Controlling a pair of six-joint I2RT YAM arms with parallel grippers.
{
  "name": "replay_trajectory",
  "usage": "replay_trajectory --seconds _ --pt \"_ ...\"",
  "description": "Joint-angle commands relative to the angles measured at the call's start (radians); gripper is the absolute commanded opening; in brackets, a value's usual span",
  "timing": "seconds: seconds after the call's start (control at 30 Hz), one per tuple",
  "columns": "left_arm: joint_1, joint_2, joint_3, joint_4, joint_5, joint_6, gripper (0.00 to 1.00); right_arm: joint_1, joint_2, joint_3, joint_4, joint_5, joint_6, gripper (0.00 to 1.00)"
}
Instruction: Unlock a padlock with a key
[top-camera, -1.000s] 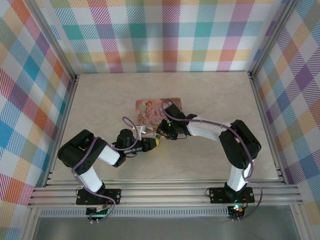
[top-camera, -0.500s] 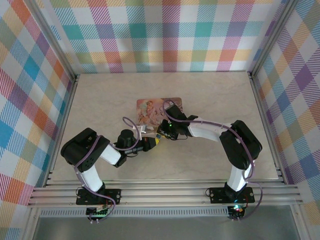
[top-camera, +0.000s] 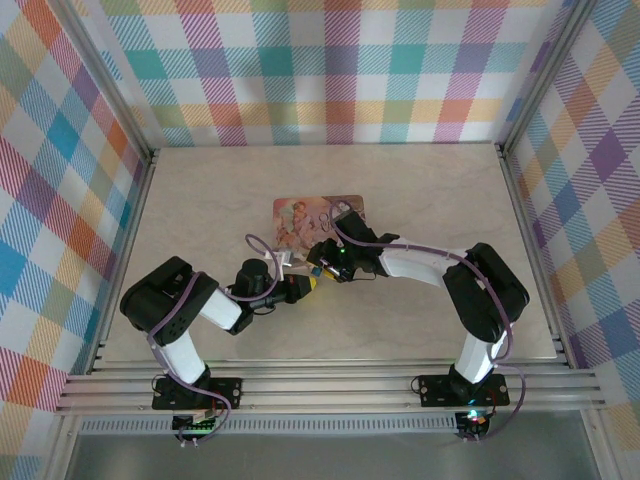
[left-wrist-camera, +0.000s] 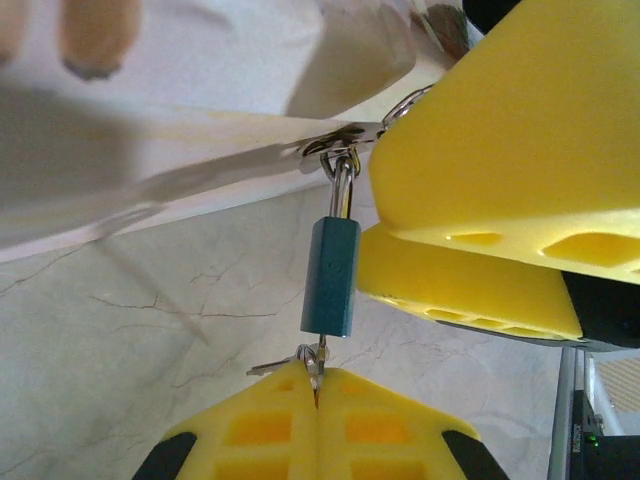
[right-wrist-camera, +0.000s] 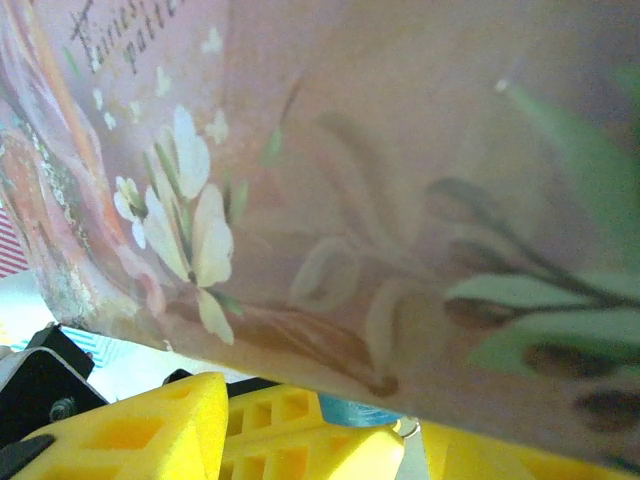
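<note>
The padlock hangs loose by my right gripper's open fingers, so it should move in and close on the padlock's body (left-wrist-camera: 330, 278) before my left gripper turns the key.
The small blue padlock (left-wrist-camera: 331, 275) hangs by its silvery shackle from the hasp (left-wrist-camera: 340, 135) on the pink tin (top-camera: 300, 215). My left gripper (left-wrist-camera: 317, 385) is shut on the key (left-wrist-camera: 316, 358), whose blade stands in the padlock's bottom end. A second key (left-wrist-camera: 270, 368) sticks out sideways from the same ring. My right gripper (left-wrist-camera: 372, 225) is open, and its yellow fingers (left-wrist-camera: 500, 130) lie just right of the padlock, not clamping it. In the right wrist view a sliver of the padlock (right-wrist-camera: 375, 410) shows under the tin (right-wrist-camera: 400, 200).
Both grippers meet at the tin's near edge, in the middle of the marble-patterned table (top-camera: 450, 190). Plaid walls (top-camera: 330, 70) close in the back and both sides. A metal rail (top-camera: 330, 385) runs along the front.
In the top view the left arm's elbow has shifted slightly right. Both grippers stay together at the tin's near edge, and the tin has barely moved.
</note>
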Motion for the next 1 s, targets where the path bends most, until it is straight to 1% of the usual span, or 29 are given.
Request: replay_trajectory --seconds 0.0,0.23,0.47,0.67,0.83,0.97 --pt "-0.001 -0.037 0.02 -0.043 -0.004 -0.004 0.0 0.019 0.046 -0.031 -0.085 -0.045 0.062 0.52" --pt "-0.002 -0.08 0.034 -0.089 0.006 -0.016 0.0 0.037 0.059 -0.038 -0.084 -0.009 0.064 0.51" --pt "-0.001 -0.12 0.049 -0.162 0.015 0.002 0.0 0.051 0.026 -0.096 -0.077 0.072 0.088 0.53" --pt "-0.002 -0.104 0.049 -0.154 0.018 -0.003 0.0 0.052 -0.008 -0.146 0.039 0.124 0.108 0.47" --pt "-0.002 -0.094 0.051 -0.131 0.027 -0.02 0.0 0.059 0.015 -0.133 0.046 0.117 0.107 0.46" --pt "-0.002 -0.1 0.055 -0.142 0.025 -0.01 0.0 0.072 0.019 -0.146 0.036 0.141 0.122 0.46"
